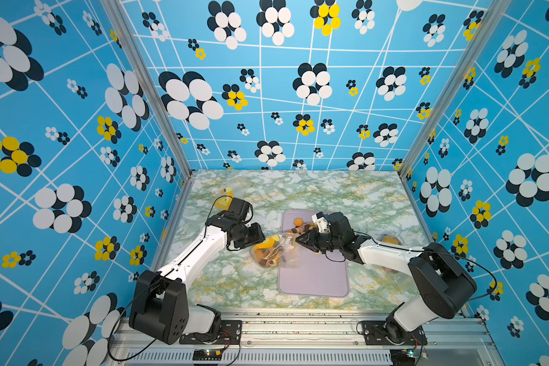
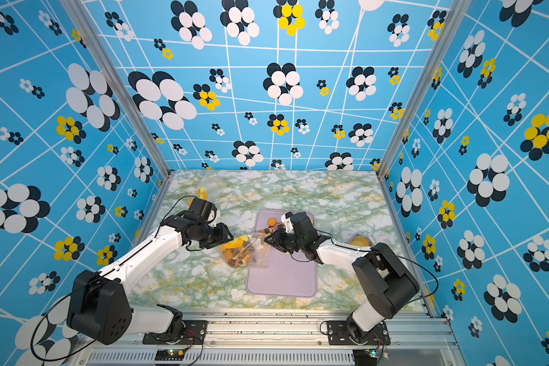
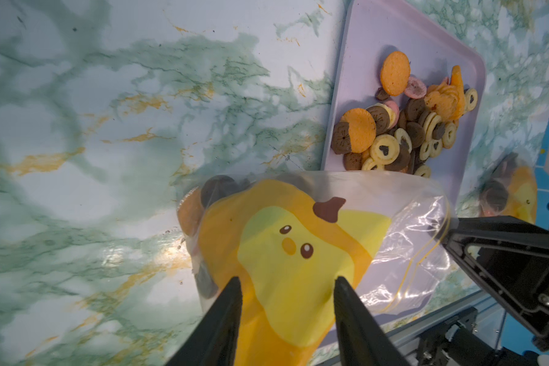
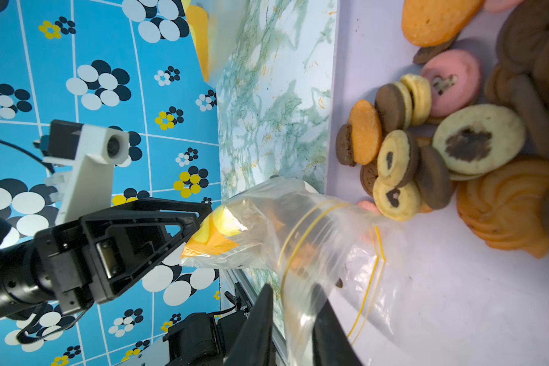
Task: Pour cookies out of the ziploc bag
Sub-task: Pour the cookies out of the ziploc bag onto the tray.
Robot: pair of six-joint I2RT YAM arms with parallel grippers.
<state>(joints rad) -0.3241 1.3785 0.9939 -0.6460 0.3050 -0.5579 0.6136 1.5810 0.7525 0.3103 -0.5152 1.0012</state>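
Note:
Cookies sit in the ziploc bag's closed end off the tray, so next I pinch the printed film (image 1: 266, 242) with my left gripper and lift the bag over the tray.
The clear ziploc bag (image 1: 274, 252) (image 2: 244, 250), printed with a yellow-orange face, lies across the left edge of the lilac tray (image 1: 314, 275) (image 2: 282, 279). Several cookies (image 1: 267, 258) are still inside it. A pile of orange, brown, pink and ring-shaped cookies (image 3: 403, 126) (image 4: 441, 142) sits on the tray's far end. My left gripper (image 3: 286, 279) (image 1: 263, 239) is open, a finger on each side of the bag's printed end (image 3: 292, 240). My right gripper (image 4: 293, 291) (image 1: 297, 241) is slightly open, and the bag's clear mouth film (image 4: 298, 310) hangs loosely between its fingers.
A second printed bag (image 1: 232, 187) lies at the back left of the marble table. Another bag (image 1: 389, 240) (image 3: 514, 190) lies to the right, behind my right arm. Blue patterned walls enclose three sides. An aluminium rail (image 1: 298, 320) runs along the front.

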